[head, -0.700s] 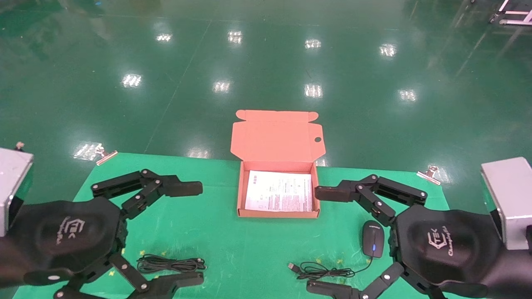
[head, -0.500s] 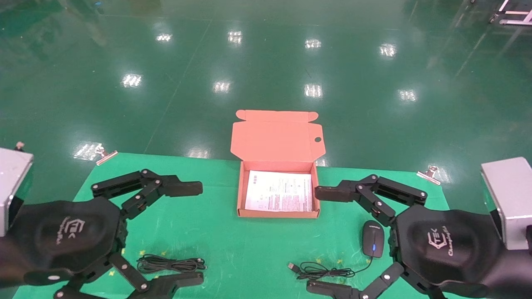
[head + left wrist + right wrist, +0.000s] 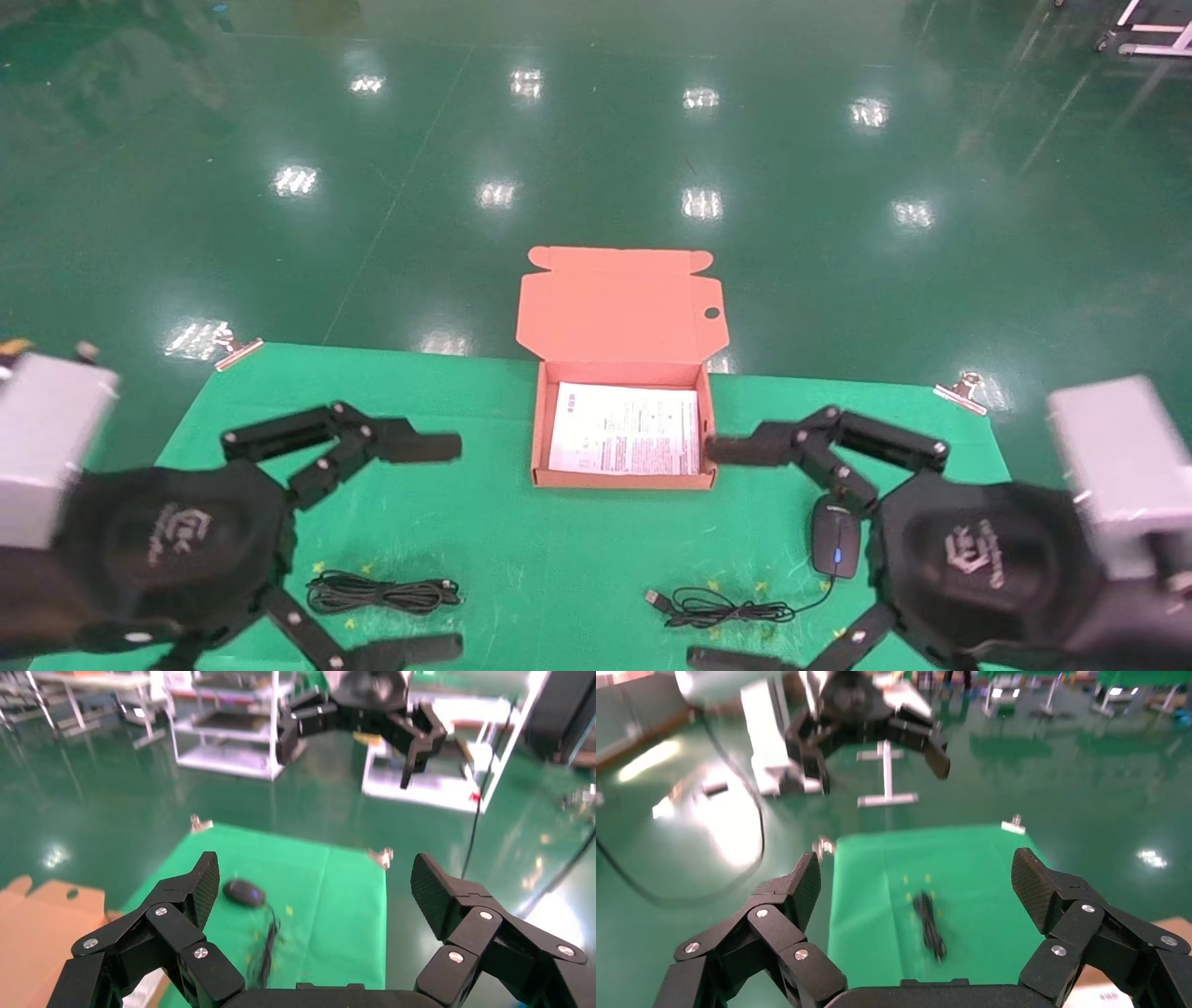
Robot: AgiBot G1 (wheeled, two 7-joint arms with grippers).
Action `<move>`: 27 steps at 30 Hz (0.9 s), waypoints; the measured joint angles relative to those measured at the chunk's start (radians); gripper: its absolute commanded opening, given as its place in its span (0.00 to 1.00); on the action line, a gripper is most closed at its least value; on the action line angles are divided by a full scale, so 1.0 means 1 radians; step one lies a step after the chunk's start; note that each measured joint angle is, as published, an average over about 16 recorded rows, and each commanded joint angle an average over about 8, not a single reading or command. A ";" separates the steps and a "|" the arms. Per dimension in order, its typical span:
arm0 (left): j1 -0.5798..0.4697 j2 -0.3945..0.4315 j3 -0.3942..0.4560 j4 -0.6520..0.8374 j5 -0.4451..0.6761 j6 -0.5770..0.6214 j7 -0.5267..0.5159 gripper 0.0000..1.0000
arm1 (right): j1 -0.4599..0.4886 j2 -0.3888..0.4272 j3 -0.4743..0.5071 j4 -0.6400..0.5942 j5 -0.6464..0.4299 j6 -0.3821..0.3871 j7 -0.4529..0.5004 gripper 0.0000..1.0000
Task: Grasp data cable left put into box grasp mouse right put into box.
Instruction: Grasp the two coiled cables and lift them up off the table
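My right gripper needs to grip the mouse's bundled cord at the bundle's end (image 3: 772, 611) opposite the USB plug, so the mouse hangs along.
The orange-brown box (image 3: 535, 438) stands open at the table's far middle, its tabbed lid (image 3: 619, 312) folded back. The data cable (image 3: 382, 593) lies in a narrow black bundle at the near left, below my open left gripper (image 3: 428, 548). The black mouse (image 3: 835, 542), blue light on, lies at the near right with its cord (image 3: 722, 608) trailing left, below my open right gripper (image 3: 726, 556). The left wrist view shows the mouse (image 3: 244, 893) beyond its own open gripper (image 3: 313, 888). The right wrist view shows the data cable (image 3: 929, 925) beyond its own open gripper (image 3: 916, 881).
A white printed sheet (image 3: 624, 431) lies in the box. The table is covered by a green cloth (image 3: 521, 550) held by metal clips (image 3: 237, 351) at its far corners. Glossy green floor lies beyond the far edge.
Both arms have shifted a little, dropping in the head view and tilting. Both grippers stay open. The cable, the mouse and the box have not moved.
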 measured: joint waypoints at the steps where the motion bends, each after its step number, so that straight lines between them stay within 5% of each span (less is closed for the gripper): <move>1: -0.011 0.001 0.009 -0.003 0.021 0.002 -0.004 1.00 | 0.011 0.000 -0.008 0.004 -0.022 -0.003 -0.006 1.00; 16: -0.233 0.070 0.216 -0.035 0.472 0.032 -0.034 1.00 | 0.276 -0.078 -0.272 0.042 -0.526 -0.059 -0.194 1.00; 27: -0.311 0.177 0.376 -0.045 0.825 -0.022 0.012 1.00 | 0.369 -0.161 -0.481 0.045 -0.850 -0.010 -0.279 1.00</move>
